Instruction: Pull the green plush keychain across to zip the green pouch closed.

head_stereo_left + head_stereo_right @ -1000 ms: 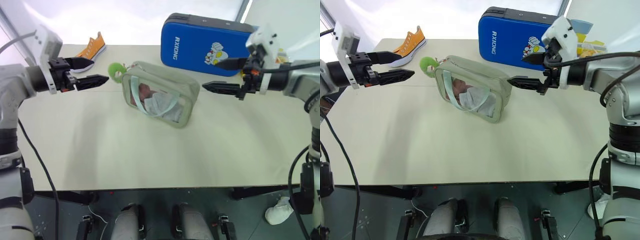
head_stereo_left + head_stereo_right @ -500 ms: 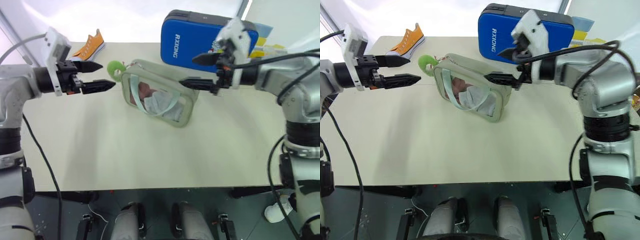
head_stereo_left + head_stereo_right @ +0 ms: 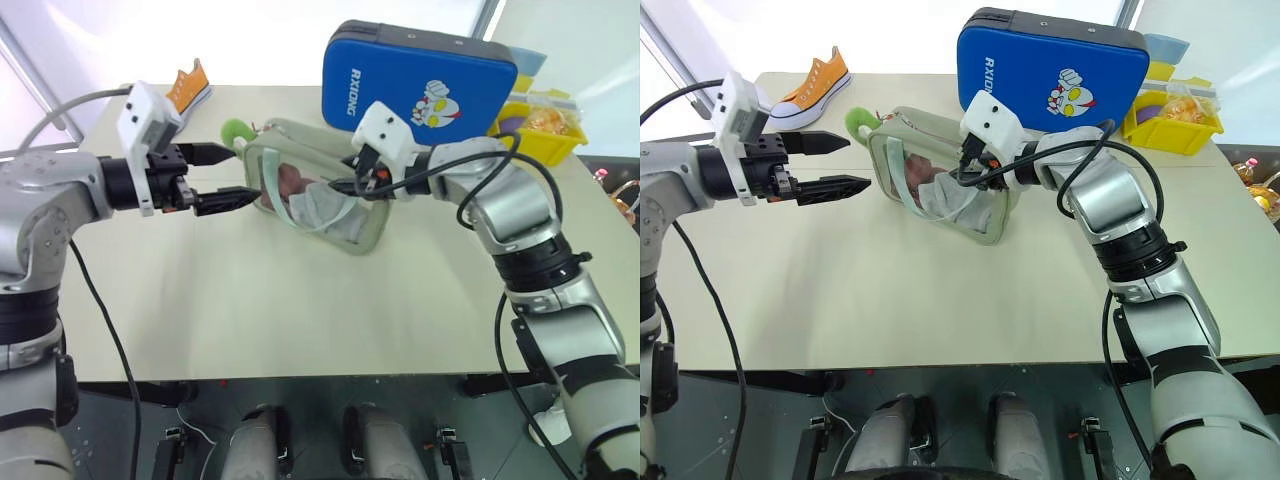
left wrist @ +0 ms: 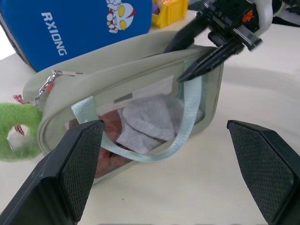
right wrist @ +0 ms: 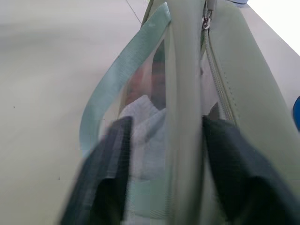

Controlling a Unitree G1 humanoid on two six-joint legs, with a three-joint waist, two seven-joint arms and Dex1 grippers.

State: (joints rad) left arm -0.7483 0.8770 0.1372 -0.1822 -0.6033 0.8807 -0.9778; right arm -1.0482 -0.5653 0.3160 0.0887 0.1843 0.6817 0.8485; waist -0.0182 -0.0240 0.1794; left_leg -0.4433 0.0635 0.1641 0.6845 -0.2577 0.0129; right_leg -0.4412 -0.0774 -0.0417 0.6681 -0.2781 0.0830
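Note:
My right gripper should square the green pouch, which lies slanted with its rim between the open fingers beside the strap, and take the pouch's rim nearer the pouch's corner (image 3: 384, 209) before zipping.
The green pouch (image 3: 318, 148) lies on the table with its clear window facing me and a mint strap (image 4: 187, 117) across the front. At its left end sits the green plush keychain (image 3: 235, 130), tied to the zipper pull (image 4: 48, 84). Just left of the pouch's end, and a little in front of the keychain, hangs my left gripper (image 3: 245, 172), open and touching nothing. My right gripper (image 3: 342, 186) is open around the pouch's front top rim near the strap, one finger (image 5: 108, 178) in front of the rim and one behind it.
A large blue cartoon-printed case (image 3: 415, 85) stands behind the pouch. An orange sneaker (image 3: 190, 85) lies at the back left, behind my left arm. A yellow bin (image 3: 545, 125) with packets sits at the back right. Bare table (image 3: 250, 300) stretches in front of the pouch.
My right gripper swung left and down from beside the pouch and came around its front rim, still open. The left gripper, still open, moved right toward the pouch's keychain end.

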